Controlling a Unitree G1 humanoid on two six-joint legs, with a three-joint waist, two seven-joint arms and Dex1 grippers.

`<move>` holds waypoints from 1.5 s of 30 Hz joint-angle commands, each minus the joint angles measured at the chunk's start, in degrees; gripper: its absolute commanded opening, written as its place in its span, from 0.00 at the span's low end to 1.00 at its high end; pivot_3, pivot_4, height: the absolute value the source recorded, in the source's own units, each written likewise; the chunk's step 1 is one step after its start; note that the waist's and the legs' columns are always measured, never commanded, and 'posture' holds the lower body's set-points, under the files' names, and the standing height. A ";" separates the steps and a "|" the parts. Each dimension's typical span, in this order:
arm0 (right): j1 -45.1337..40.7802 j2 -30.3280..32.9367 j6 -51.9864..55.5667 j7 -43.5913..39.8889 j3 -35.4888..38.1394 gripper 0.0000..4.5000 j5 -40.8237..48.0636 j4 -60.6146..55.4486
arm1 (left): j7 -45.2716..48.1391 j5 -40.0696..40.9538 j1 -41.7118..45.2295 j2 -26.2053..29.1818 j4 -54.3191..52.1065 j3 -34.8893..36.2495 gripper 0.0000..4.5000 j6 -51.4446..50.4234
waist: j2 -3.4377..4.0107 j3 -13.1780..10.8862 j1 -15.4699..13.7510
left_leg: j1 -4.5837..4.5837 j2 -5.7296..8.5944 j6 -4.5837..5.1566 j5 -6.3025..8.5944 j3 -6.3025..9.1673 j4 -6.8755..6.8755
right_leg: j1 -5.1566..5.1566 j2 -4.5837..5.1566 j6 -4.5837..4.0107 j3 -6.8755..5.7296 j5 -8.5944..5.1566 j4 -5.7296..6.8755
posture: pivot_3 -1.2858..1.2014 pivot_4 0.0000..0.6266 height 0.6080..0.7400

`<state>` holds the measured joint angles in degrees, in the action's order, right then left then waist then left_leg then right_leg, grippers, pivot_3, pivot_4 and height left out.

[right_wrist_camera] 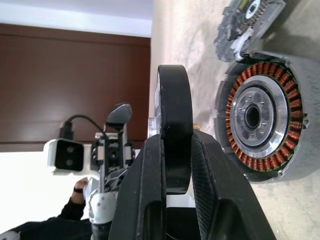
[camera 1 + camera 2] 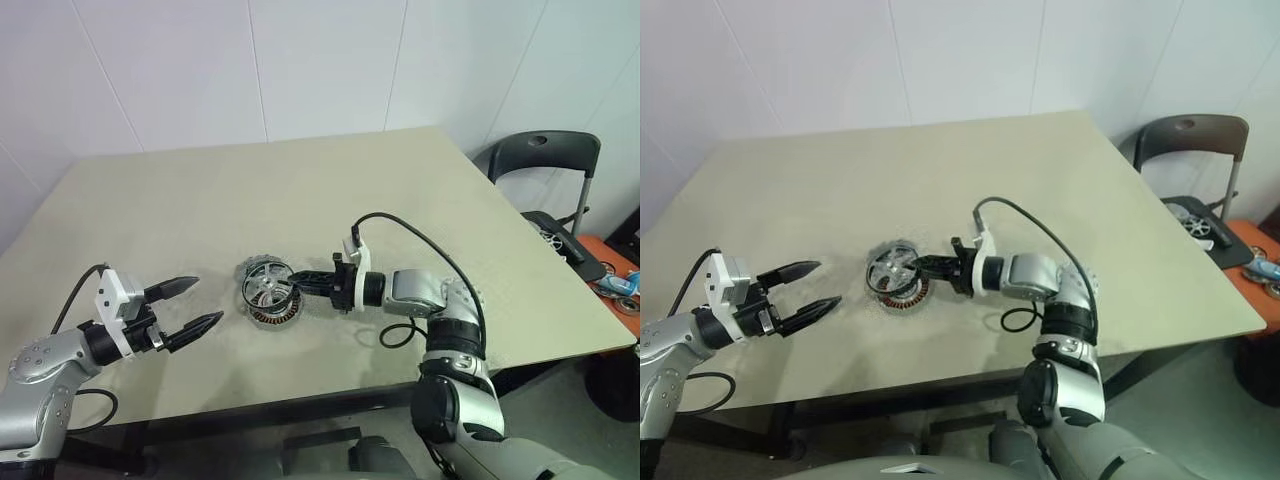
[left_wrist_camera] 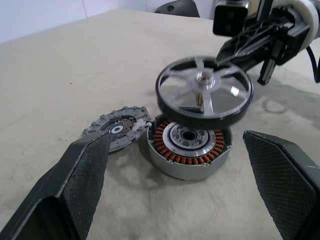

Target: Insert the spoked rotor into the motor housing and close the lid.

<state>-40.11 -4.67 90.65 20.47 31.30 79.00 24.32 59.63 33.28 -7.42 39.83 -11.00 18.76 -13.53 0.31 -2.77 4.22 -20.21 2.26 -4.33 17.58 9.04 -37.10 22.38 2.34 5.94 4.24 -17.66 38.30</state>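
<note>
My right gripper is to release the spoked rotor on the silver middle part amid the copper windings (image 2: 274, 303) (image 1: 253, 116) of the motor housing.
The spoked rotor (image 3: 200, 119), a dark-rimmed wheel with silver spokes, hangs tilted just above the motor housing (image 3: 190, 146). My right gripper (image 2: 300, 285) is shut on the rotor's rim (image 1: 175, 125), one finger (image 1: 150, 190) on each face. The housing (image 1: 257, 117) lies flat on the table with its copper windings and silver hub facing up. Behind it, touching its side, lies the notched grey lid (image 3: 117, 130). My left gripper (image 2: 205, 302) stands open to the left of the parts, fingers (image 3: 75, 185) wide apart and holding nothing.
The parts sit near the front middle of the beige table (image 2: 300, 190). A dark chair (image 2: 545, 150) stands off the table's right back corner, with small items on an orange surface (image 2: 615, 270) beside it. A black cable (image 2: 400, 335) loops under my right wrist.
</note>
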 commanded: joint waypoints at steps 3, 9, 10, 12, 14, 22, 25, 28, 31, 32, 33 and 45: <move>-0.56 -0.41 -1.45 1.00 -1.28 0.08 1.14 -1.40 | -0.24 1.06 0.73 0.26 -1.77 0.90 1.00 -0.20 | 0.02 -0.01 -0.01 | 0.00 0.01 0.00 0.00 0.00 0.00 | 0.00 0.00 0.00 -0.01 0.00 0.00 | 0.52 0.00 1.00; -0.47 -0.11 -2.94 1.13 -2.34 0.08 -0.54 -0.01 | -0.73 1.09 0.58 0.02 -2.74 0.86 1.00 -0.69 | 0.03 -0.01 0.02 | 0.01 0.00 0.00 0.00 0.00 0.01 | 0.00 -0.01 0.00 0.00 0.00 0.00 | 0.52 0.00 1.00; -0.46 -0.25 -3.11 1.00 -2.54 0.08 -0.83 0.03 | -0.85 1.05 0.50 -0.01 -2.90 0.88 1.00 -0.75 | 0.03 -0.01 0.01 | 0.01 0.00 0.00 0.00 0.00 0.01 | 0.00 -0.02 0.00 0.00 0.00 0.00 | 0.52 0.00 1.00; -0.56 -0.60 -3.50 0.93 -2.56 0.08 -1.10 0.30 | -0.96 1.01 0.37 0.02 -3.18 0.87 1.00 -0.83 | 0.04 -0.01 0.02 | 0.01 0.00 0.00 0.00 0.00 0.01 | 0.00 -0.02 0.00 0.00 0.00 0.00 | 0.52 0.00 1.00; -0.69 -0.83 -3.89 0.87 -2.63 0.08 -1.45 0.55 | -1.10 1.06 0.33 0.05 -3.35 0.93 1.00 -0.96 | 0.04 -0.01 0.02 | 0.01 0.00 0.00 0.00 0.00 0.01 | 0.00 -0.02 0.00 0.00 0.00 0.00 | 0.52 0.00 1.00; -0.12 -1.72 -4.84 0.90 -3.34 0.08 -2.09 0.45 | -1.57 1.13 0.27 0.12 -4.05 0.87 1.00 -1.33 | 0.04 -0.01 0.01 | 0.01 0.00 0.00 0.00 0.00 0.01 | 0.00 -0.02 0.00 0.00 0.00 0.00 | 0.52 0.00 1.00; 0.01 -2.05 -5.16 0.97 -3.93 0.08 -2.69 0.03 | -1.61 1.17 0.36 0.26 -4.24 0.97 1.00 -1.56 | 0.05 -0.01 0.00 | 0.01 0.00 0.00 0.00 0.00 0.01 | 0.00 -0.01 0.00 0.00 0.00 0.00 | 0.52 0.00 1.00; -0.18 -1.86 -4.71 0.76 -4.55 0.24 -3.34 -0.30 | -1.50 1.10 0.60 0.44 -3.91 1.10 1.00 -1.59 | 0.05 -0.02 0.02 | 0.01 0.00 0.00 0.00 0.00 0.01 | 0.00 -0.02 0.00 0.00 0.00 0.00 | 0.52 0.00 1.00; -0.52 -1.66 -4.58 0.94 -4.46 0.44 -3.40 -0.35 | -1.41 0.98 0.75 0.40 -3.64 1.03 1.00 -1.49 | 0.05 -0.01 0.01 | 0.01 0.00 0.00 0.00 0.00 0.01 | 0.00 -0.02 0.00 0.00 0.00 0.00 | 0.52 0.00 1.00; -0.66 -1.64 -4.27 0.69 -4.46 0.51 -3.00 -0.71 | -1.37 0.93 0.78 0.36 -3.56 1.00 1.00 -1.46 | 0.05 -0.02 0.00 | 0.01 0.00 0.00 0.00 0.00 0.01 | 0.00 -0.02 0.00 0.00 0.00 0.00 | 0.52 0.00 1.00; -0.82 -1.66 -4.07 0.97 -4.44 0.60 -2.79 -1.15 | -1.31 0.88 0.86 0.33 -3.41 0.98 1.00 -1.42 | 0.05 -0.02 0.00 | 0.01 0.00 0.00 0.00 0.00 0.01 | 0.00 -0.02 0.00 0.00 0.00 0.00 | 0.52 0.00 1.00; -3.59 6.53 1.85 2.20 -9.67 0.99 6.95 -9.63 | -0.53 0.46 1.86 0.05 -1.73 0.53 1.00 -0.75 | 0.10 -0.04 -0.15 | -0.01 0.00 0.00 0.00 0.02 0.01 | 0.00 -0.01 0.00 -0.01 0.00 -0.02 | 0.52 0.00 1.00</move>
<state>-41.96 0.65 92.15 23.58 22.86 83.17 17.18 58.77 33.32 -6.36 39.80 -12.81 18.74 -15.29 0.41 -2.81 4.07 -20.23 2.28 -4.32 17.58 9.05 -37.10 22.36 2.35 5.94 4.22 -17.67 38.26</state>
